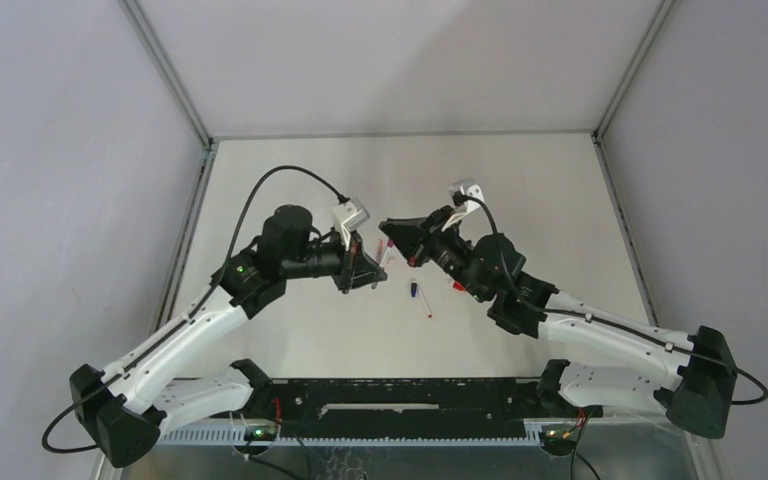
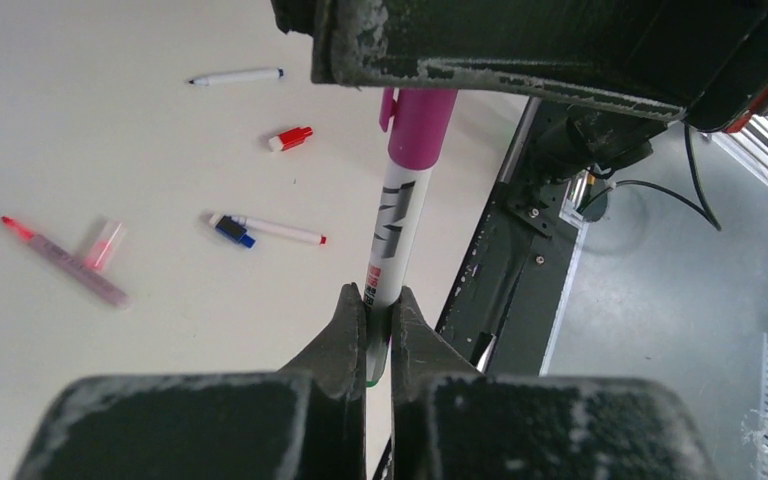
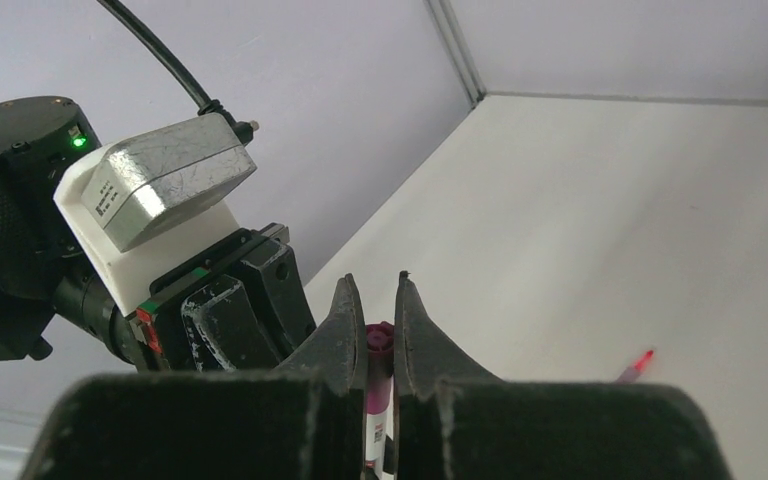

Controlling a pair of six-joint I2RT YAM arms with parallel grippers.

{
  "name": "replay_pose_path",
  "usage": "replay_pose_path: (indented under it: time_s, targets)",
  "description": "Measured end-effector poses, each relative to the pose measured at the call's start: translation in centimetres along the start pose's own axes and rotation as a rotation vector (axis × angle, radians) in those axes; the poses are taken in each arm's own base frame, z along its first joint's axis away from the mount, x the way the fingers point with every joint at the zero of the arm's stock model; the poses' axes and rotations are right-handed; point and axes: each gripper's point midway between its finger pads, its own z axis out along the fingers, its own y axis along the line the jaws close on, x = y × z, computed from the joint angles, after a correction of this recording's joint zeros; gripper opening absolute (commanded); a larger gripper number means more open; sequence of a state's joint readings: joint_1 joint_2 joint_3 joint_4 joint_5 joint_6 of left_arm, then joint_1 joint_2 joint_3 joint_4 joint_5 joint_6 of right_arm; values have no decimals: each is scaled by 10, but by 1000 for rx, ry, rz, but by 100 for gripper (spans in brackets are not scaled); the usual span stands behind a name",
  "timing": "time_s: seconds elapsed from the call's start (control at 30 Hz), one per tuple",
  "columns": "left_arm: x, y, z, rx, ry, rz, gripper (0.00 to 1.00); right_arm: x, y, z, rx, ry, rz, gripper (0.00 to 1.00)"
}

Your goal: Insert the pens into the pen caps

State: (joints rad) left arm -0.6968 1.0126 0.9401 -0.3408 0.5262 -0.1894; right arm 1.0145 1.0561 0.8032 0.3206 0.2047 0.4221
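Observation:
The robot's left gripper will release the white pen on the table (image 1: 341,281) next to the pinkish pen, away from the blue cap.
A white pen (image 2: 395,235) with grey print hangs in the air above the table, its rear end pinched in my left gripper (image 2: 378,305), which is shut on it. A magenta pen cap (image 2: 420,125) sits over the pen's front end. My right gripper (image 3: 372,295) is shut on that cap (image 3: 380,340), with both fingers against its sides. In the top view the left gripper (image 1: 365,265) and the right gripper (image 1: 395,235) meet nose to nose over the middle of the table, with the pen (image 1: 384,252) between them.
On the table lie a white pen with a blue tip (image 2: 235,76), a red cap (image 2: 290,138), a blue cap (image 2: 232,231) beside a white pen with a red tip (image 2: 280,230), and a pinkish pen (image 2: 65,262) next to a clear pink cap (image 2: 100,245). The black base rail (image 1: 410,400) runs along the near edge.

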Motion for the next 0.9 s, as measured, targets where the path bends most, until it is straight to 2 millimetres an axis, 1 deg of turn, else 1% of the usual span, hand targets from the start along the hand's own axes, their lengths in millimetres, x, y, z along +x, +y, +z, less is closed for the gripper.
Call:
replay_pose_path:
  time_s: [0.1,0.13,0.2,0.23,0.27,0.3,0.33,0.37,0.4,0.43,0.5,0.53,0.57,0.6,0.63,0.67,0.7,0.73,0.8,0.83,0.87,0.9]
  targets:
    - [0,4,-6,-18,-4,-3,0,1,2,6,-7,-12,12,0]
    - [-1,4,-8,-21,-8,-3,0,0,3,7,-11,-19,16,9]
    - [-3,4,-10,-23,-18,0,0,-4,7,8,-26,-22,19,50]
    - [-5,3,-11,-24,-28,4,0,-9,11,9,-42,-19,20,63]
    - [-15,5,-12,-38,-74,17,0,-8,15,8,-67,15,16,70]
    - [-34,13,-16,-80,-165,36,0,-6,18,7,-87,61,0,74]
    - [-45,18,-20,-113,-225,42,0,-8,21,7,-106,99,-10,74]
    - [-52,25,-26,-147,-279,46,0,-17,23,9,-119,113,-18,75]
    - [-52,30,-31,-178,-321,37,0,-36,22,12,-118,98,-27,75]
    - [-47,35,-35,-206,-347,22,0,-62,16,14,-104,59,-35,75]
    - [-30,45,-38,-252,-357,-25,0,-122,3,11,-59,-57,-55,75]
    - [-18,52,-37,-282,-349,-57,0,-150,-4,4,-29,-119,-69,75]
    - [-7,60,-36,-314,-337,-90,0,-167,-9,-4,-2,-158,-80,75]
    - [2,68,-36,-352,-324,-124,0,-178,-12,-13,23,-180,-91,75]
    - [14,79,-36,-408,-305,-166,0,-178,-14,-18,38,-174,-98,75]
    - [29,94,-36,-483,-272,-222,0,-173,-18,-23,59,-153,-102,74]
    - [40,104,-36,-538,-241,-263,0,-167,-23,-25,78,-129,-104,74]
    - [54,117,-36,-613,-203,-308,0,-156,-30,-24,101,-89,-103,74]
    - [82,140,-37,-740,-116,-380,0,-118,-55,-13,176,39,-90,74]
    - [100,152,-38,-808,-48,-418,0,-94,-69,-5,219,116,-81,73]
    - [113,160,-37,-855,7,-445,0,-72,-82,1,252,184,-72,73]
    - [132,172,-36,-916,92,-477,0,-46,-98,8,298,264,-60,73]
